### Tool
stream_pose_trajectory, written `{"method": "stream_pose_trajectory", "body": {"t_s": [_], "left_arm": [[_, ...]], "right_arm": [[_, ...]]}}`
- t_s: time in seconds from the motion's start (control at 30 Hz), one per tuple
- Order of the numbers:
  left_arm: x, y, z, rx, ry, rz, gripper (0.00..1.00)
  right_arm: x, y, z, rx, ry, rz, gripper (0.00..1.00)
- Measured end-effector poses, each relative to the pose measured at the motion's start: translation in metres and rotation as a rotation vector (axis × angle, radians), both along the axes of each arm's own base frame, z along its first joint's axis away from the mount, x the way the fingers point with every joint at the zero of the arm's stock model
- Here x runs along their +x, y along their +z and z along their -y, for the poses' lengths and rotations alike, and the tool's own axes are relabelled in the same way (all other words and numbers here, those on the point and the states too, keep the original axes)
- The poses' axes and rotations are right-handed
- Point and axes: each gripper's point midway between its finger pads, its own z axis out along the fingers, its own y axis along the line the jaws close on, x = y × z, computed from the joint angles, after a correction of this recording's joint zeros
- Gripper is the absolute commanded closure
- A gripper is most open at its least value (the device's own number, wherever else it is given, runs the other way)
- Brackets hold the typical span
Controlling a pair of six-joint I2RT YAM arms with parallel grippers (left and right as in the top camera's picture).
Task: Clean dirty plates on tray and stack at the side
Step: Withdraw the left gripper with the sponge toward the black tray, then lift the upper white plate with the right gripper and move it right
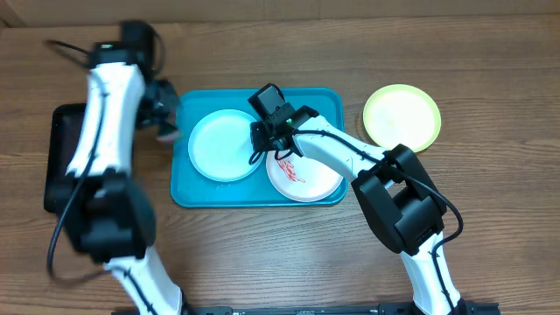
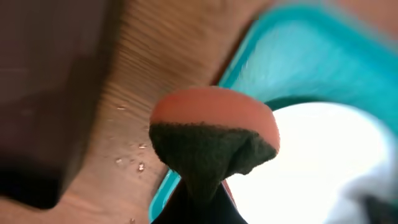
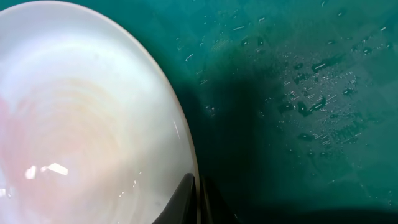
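Note:
The robot's right gripper needs to put the light blue plate down on top of the yellow-green plate [image 1: 402, 120].
The turquoise tray [image 1: 331, 101] holds the light blue plate [image 1: 223, 144] on its left and the white plate [image 1: 306, 177], smeared red, on its right. The yellow-green plate [image 1: 402, 116] lies on the table to the right of the tray. My right gripper [image 1: 267, 131] is shut on the white plate's rim [image 3: 81, 124], with the wet tray floor [image 3: 298, 93] beside it. My left gripper [image 1: 164, 129] is shut on a sponge [image 2: 214, 134], orange with a dark green scouring face, over the tray's left edge [image 2: 311, 43] next to the light blue plate [image 2: 317, 162].
A narrow black tray [image 1: 59, 157] lies on the wooden table left of the turquoise tray, under my left arm. Water droplets [image 2: 134, 162] spot the wood beside the tray's edge.

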Motion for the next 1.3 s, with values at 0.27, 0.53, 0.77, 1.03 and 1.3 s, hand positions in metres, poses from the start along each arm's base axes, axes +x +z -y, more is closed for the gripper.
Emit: {"method": "stream_pose_trajectory", "body": {"t_s": [0.27,0.53,0.77,1.03,1.3], "left_arm": [[-0.034,0.077,-0.055,-0.008,0.213,0.164,0.96],[-0.036,0.048,-0.065,-0.098,0.286,0.138,0.96],[-0.037,0.036,-0.068,-0.113,0.301,0.129,0.95],[-0.037,0.035,-0.067,-0.120,0.300,0.127,0.96],[-0.037,0.034,-0.067,-0.120,0.300,0.127,0.96]], "right_arm": [[0.009,0.046,0.004,-0.096,0.069,0.138,0.96],[0.012,0.157,-0.003,-0.406,0.139,0.554,0.96],[-0.006,0.217,-0.010,-0.826,0.175,0.853,0.96],[-0.006,0.237,0.005,-1.073,0.224,0.882,0.96],[-0.006,0.239,0.009,-1.128,0.242,0.877,0.96]]}}
